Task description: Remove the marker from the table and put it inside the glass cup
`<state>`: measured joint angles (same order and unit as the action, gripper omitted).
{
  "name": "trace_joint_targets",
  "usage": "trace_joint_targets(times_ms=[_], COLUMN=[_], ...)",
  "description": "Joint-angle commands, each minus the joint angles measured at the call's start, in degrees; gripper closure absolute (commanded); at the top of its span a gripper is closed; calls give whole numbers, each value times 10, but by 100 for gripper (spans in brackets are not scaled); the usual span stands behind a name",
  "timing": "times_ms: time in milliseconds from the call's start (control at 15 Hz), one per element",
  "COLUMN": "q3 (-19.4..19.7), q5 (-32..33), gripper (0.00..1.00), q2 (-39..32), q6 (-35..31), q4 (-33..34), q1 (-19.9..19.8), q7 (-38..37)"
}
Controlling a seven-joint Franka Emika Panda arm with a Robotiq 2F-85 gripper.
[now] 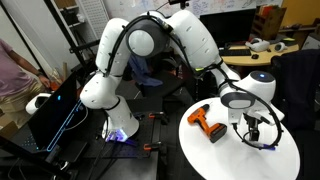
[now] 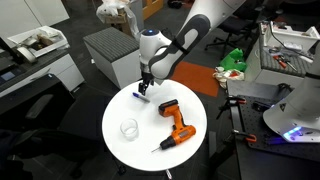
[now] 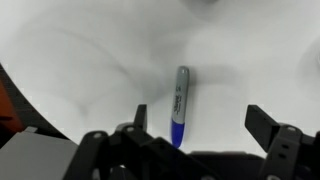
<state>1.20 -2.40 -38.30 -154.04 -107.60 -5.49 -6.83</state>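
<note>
The middle of the marker [image 1: 259, 145] [image 3: 179, 110], where its grey body meets the blue end, will be held by my gripper as it closes there, leaving the grey end sticking out.
The marker [image 3: 181, 103], a thin pen with a grey-white barrel and a blue cap end, lies flat on the round white table [image 2: 200, 148]. In an exterior view it is a small blue-white mark [image 2: 138, 96] near the table's far edge. My gripper [image 3: 200, 125] is open just above the table, its two fingers either side of the marker's blue end, not touching it. It also shows in both exterior views [image 2: 145, 88] [image 1: 255, 132]. The glass cup [image 2: 129, 128] stands upright and empty on the table, nearer the camera than the marker.
An orange-and-black power drill [image 2: 177, 125] lies on the table between its middle and right side, also seen in an exterior view [image 1: 208, 123]. A grey cabinet [image 2: 110, 50] and desks stand behind the table.
</note>
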Motion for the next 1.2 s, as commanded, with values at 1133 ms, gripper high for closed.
trace_joint_targets(times_ms=[1133], q3=[-10], q5=[-42], gripper=[0], q2=[-175], q6=[233], q4=[280], q1=[-32], q7=[42])
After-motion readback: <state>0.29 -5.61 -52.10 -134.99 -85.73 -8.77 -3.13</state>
